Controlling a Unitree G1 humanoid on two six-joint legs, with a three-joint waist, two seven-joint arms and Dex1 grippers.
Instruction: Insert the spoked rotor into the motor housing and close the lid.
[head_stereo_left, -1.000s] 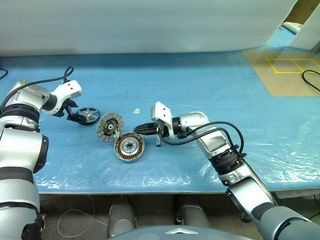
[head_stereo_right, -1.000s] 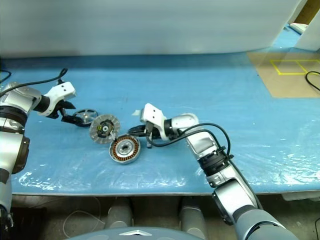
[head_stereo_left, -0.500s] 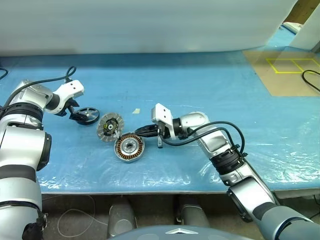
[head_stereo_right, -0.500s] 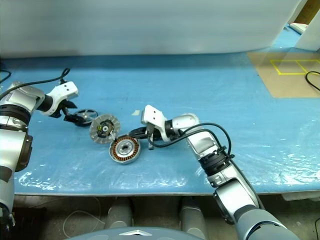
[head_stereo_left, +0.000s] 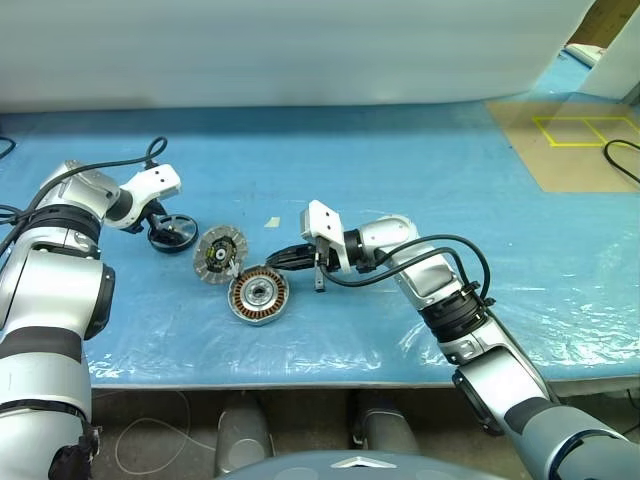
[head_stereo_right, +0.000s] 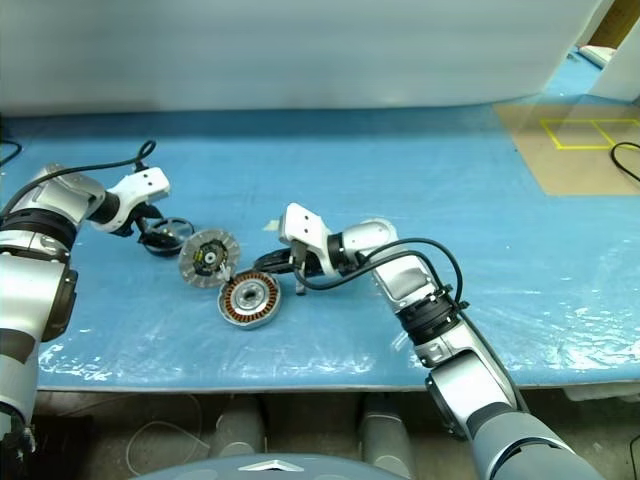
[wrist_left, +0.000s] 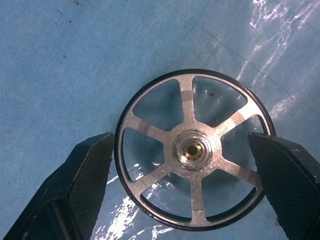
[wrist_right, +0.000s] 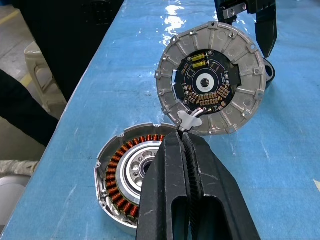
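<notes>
The left gripper's fingers straddle the spoked rotor's black rim, which must fit inside the motor housing, so the robot should take the spoked rotor by its middle (wrist_left: 192, 150).
The spoked rotor (head_stereo_left: 172, 232) lies flat on the blue table mat, at the left. My left gripper (wrist_left: 182, 145) is open and reaches down over it, one finger on each side of its black rim (wrist_left: 192, 150). The lid (head_stereo_left: 219, 254) rests with its silver-segmented face up, right beside the motor housing (head_stereo_left: 259, 295), whose copper windings show. My right gripper (head_stereo_left: 277, 259) is shut and holds nothing. It points left, just above the housing (wrist_right: 127, 175), and its tip is close to a small tab on the edge of the lid (wrist_right: 210, 87).
A small scrap of tape (head_stereo_left: 272, 222) lies behind the lid. A brown board with a yellow taped square (head_stereo_left: 585, 130) and a black cable (head_stereo_left: 620, 160) are at the far right. The table's front edge (head_stereo_left: 300, 375) runs close below the housing.
My left wrist has shifted a little to the right, so its fingers now straddle the rotor. The right arm, lid and housing have stayed put.
</notes>
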